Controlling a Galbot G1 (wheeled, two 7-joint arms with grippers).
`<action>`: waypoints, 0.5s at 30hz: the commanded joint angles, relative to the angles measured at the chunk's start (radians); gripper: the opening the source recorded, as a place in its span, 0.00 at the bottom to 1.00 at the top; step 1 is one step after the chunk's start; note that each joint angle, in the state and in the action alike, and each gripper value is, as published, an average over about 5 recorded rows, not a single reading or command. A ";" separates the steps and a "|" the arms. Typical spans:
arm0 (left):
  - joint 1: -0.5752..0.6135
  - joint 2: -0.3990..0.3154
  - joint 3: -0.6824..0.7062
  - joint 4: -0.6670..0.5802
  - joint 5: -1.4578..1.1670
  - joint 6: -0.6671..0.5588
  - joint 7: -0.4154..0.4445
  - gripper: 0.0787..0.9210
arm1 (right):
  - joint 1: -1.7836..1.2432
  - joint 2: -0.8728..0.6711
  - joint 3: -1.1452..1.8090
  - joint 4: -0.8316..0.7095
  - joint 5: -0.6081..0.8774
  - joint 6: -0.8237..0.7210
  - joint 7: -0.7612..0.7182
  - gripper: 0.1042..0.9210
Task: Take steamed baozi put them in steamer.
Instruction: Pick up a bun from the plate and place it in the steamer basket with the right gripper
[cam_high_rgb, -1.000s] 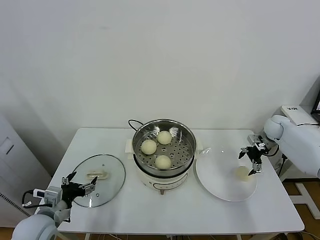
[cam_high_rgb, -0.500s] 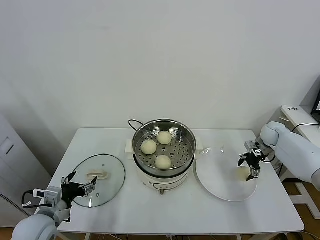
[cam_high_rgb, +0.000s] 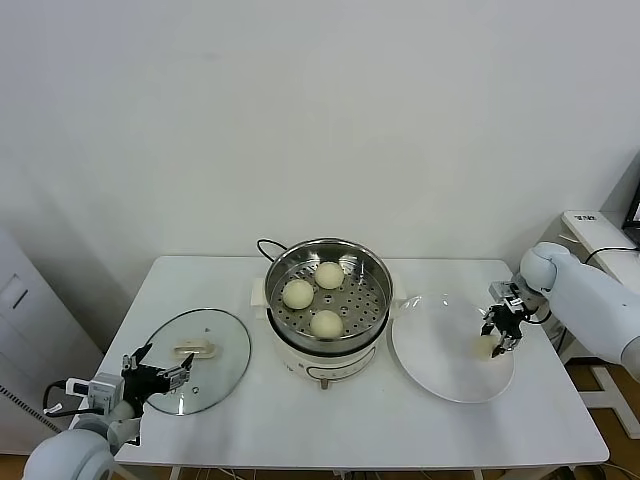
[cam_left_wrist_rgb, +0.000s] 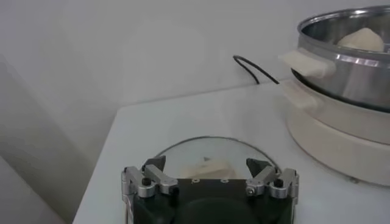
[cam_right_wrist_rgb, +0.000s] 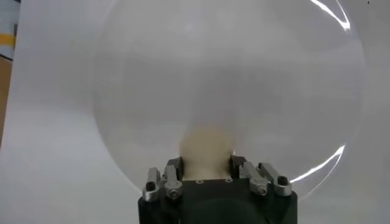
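Note:
Next, my right gripper lets go of the baozi on the steamer tray's empty side (cam_high_rgb: 360, 298) nearest the white plate.
The steel steamer (cam_high_rgb: 327, 290) stands at the table's middle with three cream baozi on its perforated tray: one at the left (cam_high_rgb: 297, 294), one at the back (cam_high_rgb: 329, 275), one at the front (cam_high_rgb: 326, 323). Another baozi (cam_right_wrist_rgb: 206, 148) lies on the white plate (cam_high_rgb: 440, 360) at the right. My right gripper (cam_high_rgb: 499, 330) is down over it, shut on that baozi, fingers (cam_right_wrist_rgb: 174, 165) pressing both its sides. My left gripper (cam_high_rgb: 158, 373) hangs open at the front left, over the glass lid (cam_high_rgb: 200, 350).
The steamer's rim (cam_left_wrist_rgb: 341, 42) and black cord (cam_left_wrist_rgb: 253, 67) show in the left wrist view beyond the lid (cam_left_wrist_rgb: 201, 161). White equipment (cam_high_rgb: 600, 232) stands off the table's right edge. A wall closes the back.
My right gripper has sunk onto the plate's baozi and closed its fingers around it. The left arm has not moved.

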 joint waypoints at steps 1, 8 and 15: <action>0.004 0.000 0.000 0.000 0.003 0.004 -0.005 0.88 | 0.296 -0.098 -0.373 0.209 0.310 -0.150 0.013 0.45; 0.005 0.002 0.007 0.002 0.010 0.005 -0.006 0.88 | 0.739 -0.096 -0.799 0.438 0.659 -0.331 0.054 0.45; -0.001 0.005 0.016 -0.001 0.013 0.006 -0.006 0.88 | 0.849 0.011 -0.864 0.499 0.847 -0.447 0.125 0.45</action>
